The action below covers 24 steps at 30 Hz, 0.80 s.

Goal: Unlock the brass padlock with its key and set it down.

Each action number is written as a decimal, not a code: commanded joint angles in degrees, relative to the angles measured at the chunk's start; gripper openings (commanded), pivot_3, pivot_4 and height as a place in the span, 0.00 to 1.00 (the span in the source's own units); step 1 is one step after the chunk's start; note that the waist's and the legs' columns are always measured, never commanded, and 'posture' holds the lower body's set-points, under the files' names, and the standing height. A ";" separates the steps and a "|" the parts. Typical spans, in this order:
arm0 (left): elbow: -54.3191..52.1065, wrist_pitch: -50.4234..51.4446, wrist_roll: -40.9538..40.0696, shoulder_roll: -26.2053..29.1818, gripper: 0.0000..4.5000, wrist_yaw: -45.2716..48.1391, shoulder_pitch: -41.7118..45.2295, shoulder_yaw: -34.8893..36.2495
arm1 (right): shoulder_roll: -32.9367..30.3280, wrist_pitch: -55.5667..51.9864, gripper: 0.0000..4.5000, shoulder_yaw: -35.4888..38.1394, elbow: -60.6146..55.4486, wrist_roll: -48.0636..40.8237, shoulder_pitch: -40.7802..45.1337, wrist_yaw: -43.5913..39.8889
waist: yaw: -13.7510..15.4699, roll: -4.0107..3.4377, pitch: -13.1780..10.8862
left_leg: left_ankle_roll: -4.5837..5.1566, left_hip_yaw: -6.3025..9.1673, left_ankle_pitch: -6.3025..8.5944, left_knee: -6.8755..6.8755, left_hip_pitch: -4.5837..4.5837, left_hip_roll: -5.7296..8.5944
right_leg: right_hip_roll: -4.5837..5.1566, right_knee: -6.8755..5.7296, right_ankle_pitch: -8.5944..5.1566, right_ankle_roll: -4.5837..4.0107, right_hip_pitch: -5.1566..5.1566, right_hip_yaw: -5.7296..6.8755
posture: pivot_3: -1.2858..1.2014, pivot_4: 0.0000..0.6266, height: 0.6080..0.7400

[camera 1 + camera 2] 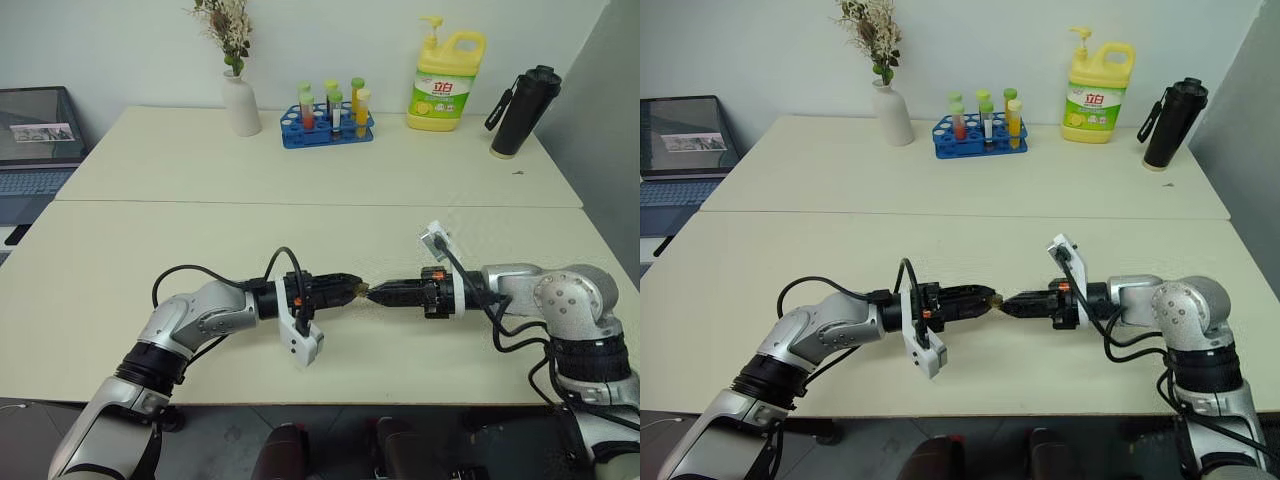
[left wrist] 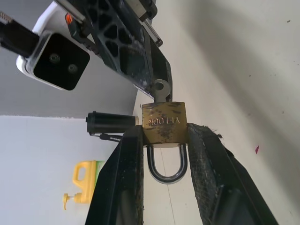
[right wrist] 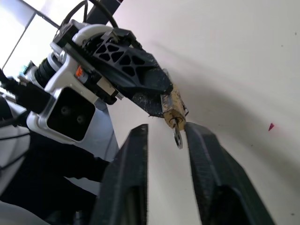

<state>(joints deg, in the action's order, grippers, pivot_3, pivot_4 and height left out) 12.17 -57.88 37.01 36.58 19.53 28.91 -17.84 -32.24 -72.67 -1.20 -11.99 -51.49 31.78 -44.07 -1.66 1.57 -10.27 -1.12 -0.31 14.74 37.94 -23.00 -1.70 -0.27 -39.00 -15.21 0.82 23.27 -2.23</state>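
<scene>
The silvery shackle loops back between the fingers of the robot's left gripper, so next the right gripper grips the key, then takes over the padlock (image 2: 164, 124) by its body.
The brass padlock (image 2: 164, 123) is clamped by its body between the fingers of my left gripper (image 1: 350, 288), which is shut on it just above the table. Its silvery shackle (image 2: 167, 165) loops back toward the left wrist. A small silver key (image 3: 177, 138) sticks out of the padlock's far end. My right gripper (image 3: 165, 131) faces the left one tip to tip, its fingers apart on either side of the key's head, one fingertip (image 3: 191, 131) close beside it. I cannot tell whether the shackle is released.
Along the back of the far table (image 1: 420, 170) stand a white vase (image 1: 240, 103), a blue rack of tubes (image 1: 328, 125), a yellow soap bottle (image 1: 446, 85) and a black bottle (image 1: 520, 112). A laptop (image 1: 35, 140) sits off to the left.
</scene>
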 commanded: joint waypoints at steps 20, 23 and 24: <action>-3.54 2.45 -9.20 0.29 0.21 3.42 -1.51 0.34 | -0.43 16.76 0.59 1.04 -5.79 4.39 -7.11 -5.30 | 0.02 0.00 0.00 | -0.01 -0.01 0.00 0.01 0.03 -0.02 | -0.06 -0.02 0.02 -0.03 -0.02 -0.03 | 0.52 0.24 1.00; -3.66 2.60 -9.30 0.28 0.21 3.44 -1.61 0.37 | -0.38 16.12 0.59 1.38 -5.89 3.60 -7.19 -4.66 | 0.03 0.00 0.00 | -0.01 -0.01 0.00 0.01 0.03 -0.01 | -0.06 -0.02 0.02 -0.03 -0.02 -0.02 | 0.52 0.24 1.00; -3.63 2.64 -9.26 0.27 0.21 3.39 -1.61 0.42 | -0.57 16.17 0.59 1.20 -5.92 3.74 -7.25 -4.73 | 0.03 0.00 0.00 | -0.01 -0.01 0.00 0.01 0.03 -0.01 | -0.06 -0.02 0.02 -0.03 -0.02 -0.03 | 0.52 0.24 1.00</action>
<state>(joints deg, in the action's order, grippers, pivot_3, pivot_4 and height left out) 10.72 -55.18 28.40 36.77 23.22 27.30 -18.06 -32.67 -56.48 -1.23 -15.72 -46.44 24.38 -48.68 -1.64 1.57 -10.27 -1.12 -0.31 14.74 37.95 -22.97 -1.72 -0.33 -39.01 -15.20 0.79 23.26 -2.26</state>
